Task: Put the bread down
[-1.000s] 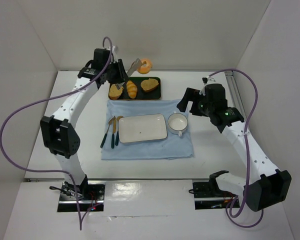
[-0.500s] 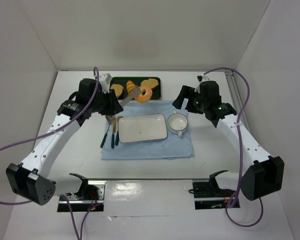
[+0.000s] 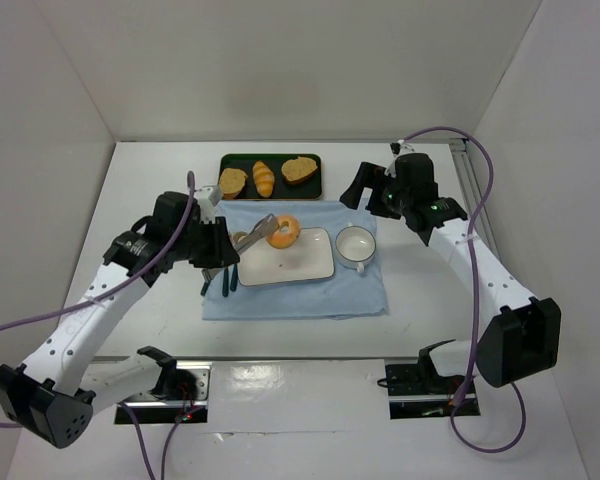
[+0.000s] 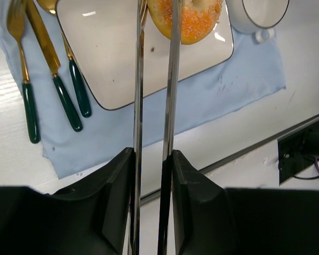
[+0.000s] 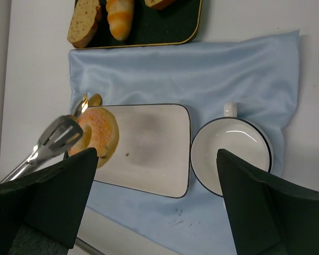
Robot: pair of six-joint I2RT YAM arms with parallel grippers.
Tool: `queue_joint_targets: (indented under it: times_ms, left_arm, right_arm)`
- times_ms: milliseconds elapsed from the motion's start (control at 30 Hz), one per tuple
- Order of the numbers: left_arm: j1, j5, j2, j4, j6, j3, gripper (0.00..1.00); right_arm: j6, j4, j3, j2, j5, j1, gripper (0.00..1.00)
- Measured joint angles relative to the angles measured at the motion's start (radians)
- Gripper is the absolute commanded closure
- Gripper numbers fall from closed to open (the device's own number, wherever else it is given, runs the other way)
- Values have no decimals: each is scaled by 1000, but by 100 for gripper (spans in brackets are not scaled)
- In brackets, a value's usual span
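The tongs will be eased open by my left gripper to let go of the bread on the middle of the white rectangular plate (image 3: 283,261) (image 4: 159,52).
The bread (image 3: 283,231), an orange-brown glazed ring, is pinched between the tips of metal tongs (image 3: 255,237) over the far left part of the white rectangular plate (image 3: 305,265). My left gripper (image 3: 223,250) is shut on the tongs' two arms (image 4: 139,95), with the bread (image 4: 194,21) at their far end above the plate (image 4: 117,58). Whether the bread touches the plate I cannot tell. My right gripper (image 3: 358,190) hangs open and empty above the cloth's far right; off to its left are the bread (image 5: 101,133), tongs (image 5: 50,141) and plate (image 5: 149,149).
A dark tray (image 3: 320,190) at the back holds two bread slices and a small roll. A white cup (image 3: 356,244) stands right of the plate. Gold cutlery with green handles (image 3: 223,270) lies left of it. The plate, cup and cutlery rest on a blue cloth (image 3: 300,297), the tray on the table behind it.
My left arm has swung from behind the tray toward me, carrying the bread in the tongs down over the plate. The right arm has shifted slightly toward the back.
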Motion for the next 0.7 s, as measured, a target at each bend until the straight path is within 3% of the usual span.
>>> queue_joint_targets:
  times_ms: [300,700]
  left_arm:
    - [-69,-9,60,-39,2,-21,75]
    - [-75,-34,86,-35,1,-48,74]
  right_arm:
    - [5,-1,0,-1,-1,0,0]
    - [5,-2,0,-1,-1,0,0]
